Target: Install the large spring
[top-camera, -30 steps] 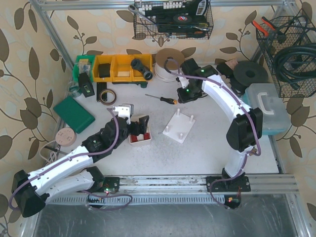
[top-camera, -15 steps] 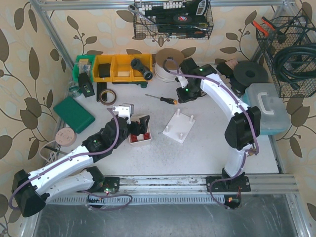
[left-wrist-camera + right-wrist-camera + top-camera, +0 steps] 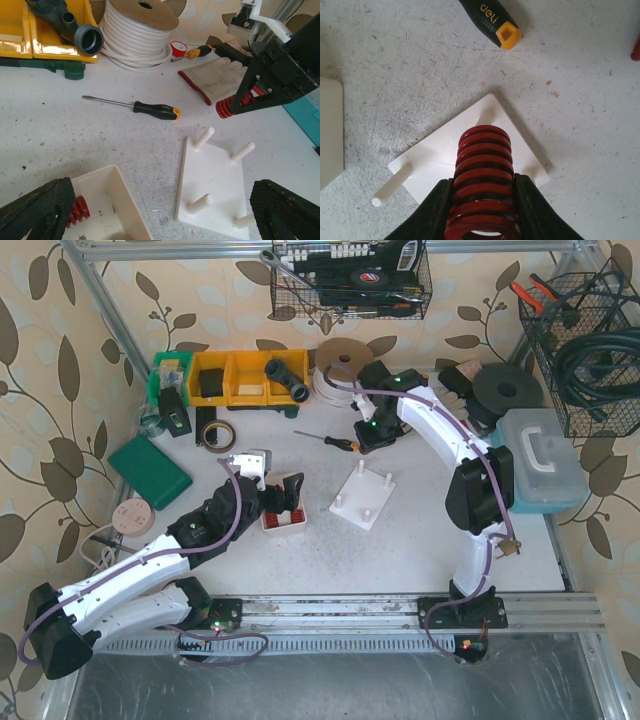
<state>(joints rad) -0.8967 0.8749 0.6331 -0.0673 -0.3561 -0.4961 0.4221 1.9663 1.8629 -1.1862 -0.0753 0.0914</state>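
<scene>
I need to let go of the large red spring, still in the air beyond the board, with my right gripper on the white board's peg (image 3: 363, 470) (image 3: 486, 118) closest to the screwdriver handle.
My right gripper (image 3: 482, 212) is shut on the large red spring (image 3: 482, 175) and holds it above the table, pointing down at the far corner of the white peg board (image 3: 432, 155). In the top view this gripper (image 3: 374, 436) hovers just behind the board (image 3: 362, 496). The left wrist view shows the spring (image 3: 234, 103) in the air beyond the board (image 3: 215, 185), clear of its pegs. My left gripper (image 3: 290, 496) is open and empty over a small white tray (image 3: 120, 197) that holds more red springs (image 3: 76, 211).
A black-and-orange screwdriver (image 3: 330, 440) lies behind the board. A white cable spool (image 3: 335, 368), yellow bins (image 3: 245, 375) and a glove (image 3: 215, 80) sit at the back. A teal box (image 3: 540, 460) is on the right, a green case (image 3: 150, 470) on the left.
My right arm has swung a little to the left with the spring, bringing the gripper nearer the board's far corner. The left arm has not moved.
</scene>
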